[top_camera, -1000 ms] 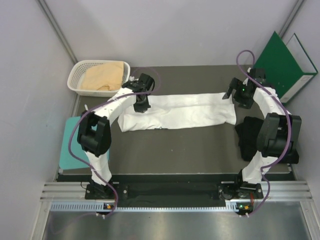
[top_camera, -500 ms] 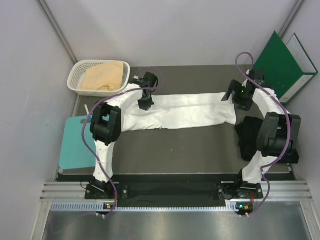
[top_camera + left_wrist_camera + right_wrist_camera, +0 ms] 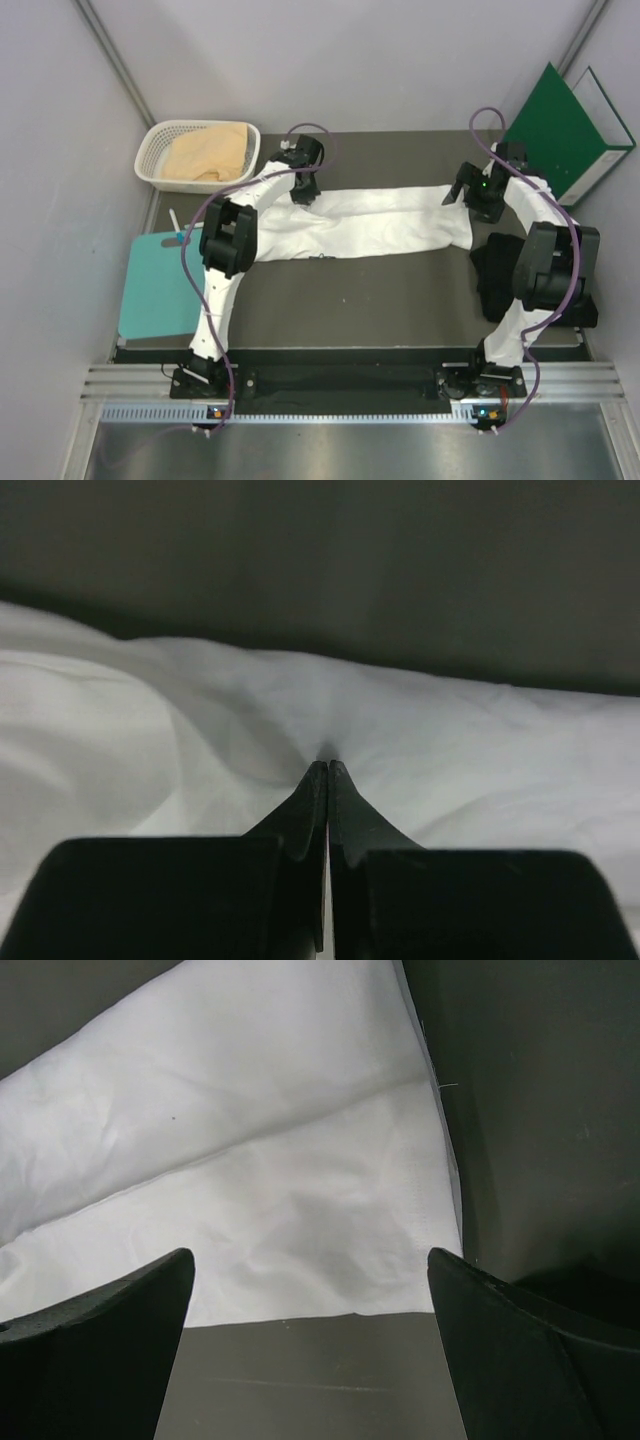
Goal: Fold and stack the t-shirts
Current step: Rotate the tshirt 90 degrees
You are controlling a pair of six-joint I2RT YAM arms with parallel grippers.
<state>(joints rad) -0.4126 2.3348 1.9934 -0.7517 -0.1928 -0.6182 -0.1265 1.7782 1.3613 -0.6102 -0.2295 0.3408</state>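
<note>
My right gripper needs to grip the white t-shirt at the middle of its end [image 3: 447,207] [image 3: 320,1128] nearest the black t-shirt, between that end's two corners.
The white t-shirt [image 3: 370,222] lies folded into a long band across the dark table; its print does not show. My left gripper [image 3: 303,192] is at the band's far left edge, jaws closed, with the white cloth [image 3: 450,740] puckered at its tips [image 3: 328,765]. My right gripper [image 3: 472,197] hovers open over the band's right end [image 3: 250,1160], its fingers [image 3: 120,1330] spread wide and empty. The black t-shirt [image 3: 495,270] lies bunched at the right, beside the right arm. The tan-peach t-shirt [image 3: 205,155] sits in the basket.
A white basket [image 3: 150,162] stands at the back left. A flat teal board [image 3: 150,290] lies at the left edge. A green binder [image 3: 565,130] leans at the back right. Grey walls close in on the left, back and right.
My left gripper has moved right and farther back along the white t-shirt's far edge, and its elbow has swung right. The right arm has barely moved.
</note>
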